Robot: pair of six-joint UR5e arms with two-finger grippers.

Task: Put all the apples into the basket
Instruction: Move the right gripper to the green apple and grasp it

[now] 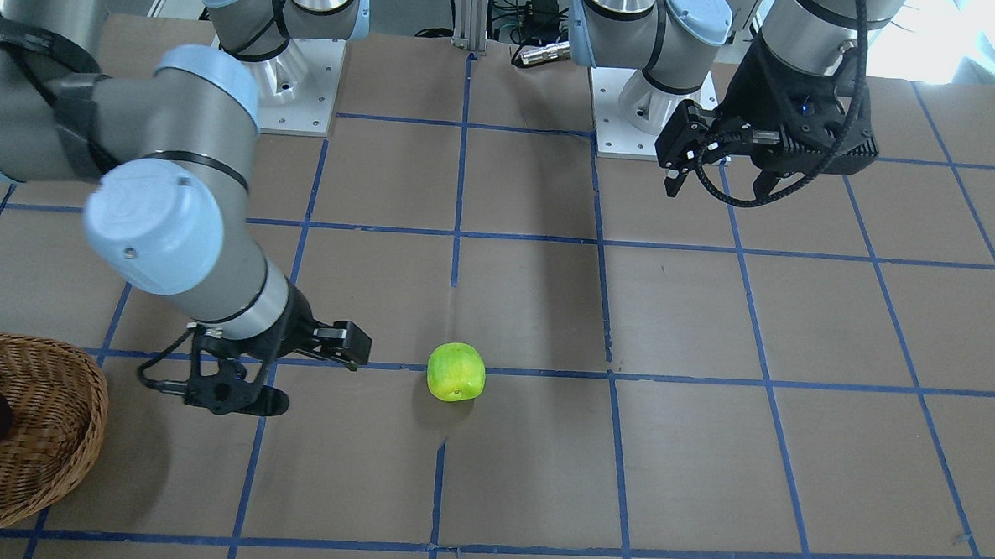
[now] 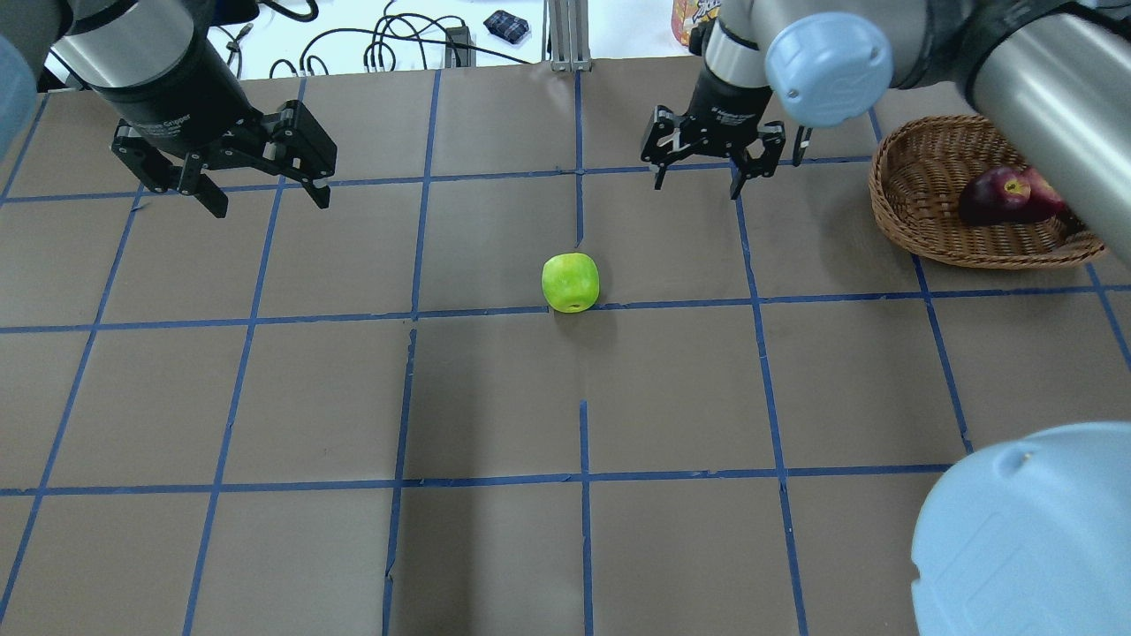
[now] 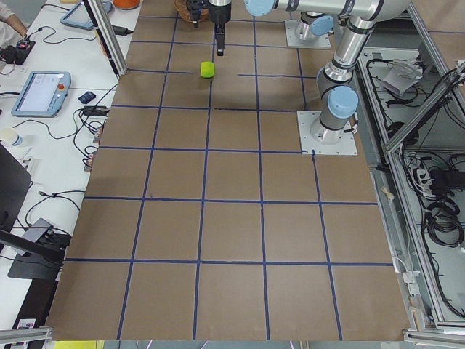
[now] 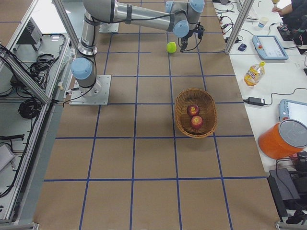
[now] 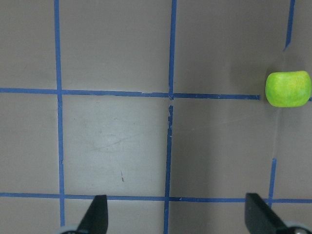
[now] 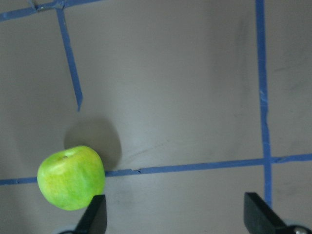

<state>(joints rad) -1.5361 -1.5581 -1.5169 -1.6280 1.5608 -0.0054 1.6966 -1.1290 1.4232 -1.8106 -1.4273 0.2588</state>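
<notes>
The yellow-green apple [image 1: 456,373] [image 6: 71,178] is still lying outside the wicker basket. Next, my right gripper closes on its sides for that reason.
The yellow-green apple [image 2: 571,282] lies on the brown table near its middle, also in the front view [image 1: 456,372]. The wicker basket [image 2: 919,185] stands at the right; the maroon apple [image 2: 994,199] and the red apple [image 4: 193,110] lie in it. My right gripper [image 2: 698,181] is open and empty, above the table between the green apple and the basket; its wrist view shows the apple [image 6: 71,177] at lower left, beside one fingertip [image 6: 95,217]. My left gripper [image 2: 256,190] is open and empty, high at the far left; the apple [image 5: 288,89] is far off to its right.
The table is covered in brown paper with a blue tape grid [image 2: 583,309]. The right arm's elbow [image 2: 1025,530] fills the overhead view's lower right, and its forearm crosses over the basket's right side. Both arm bases [image 1: 647,118] stand at the robot's edge.
</notes>
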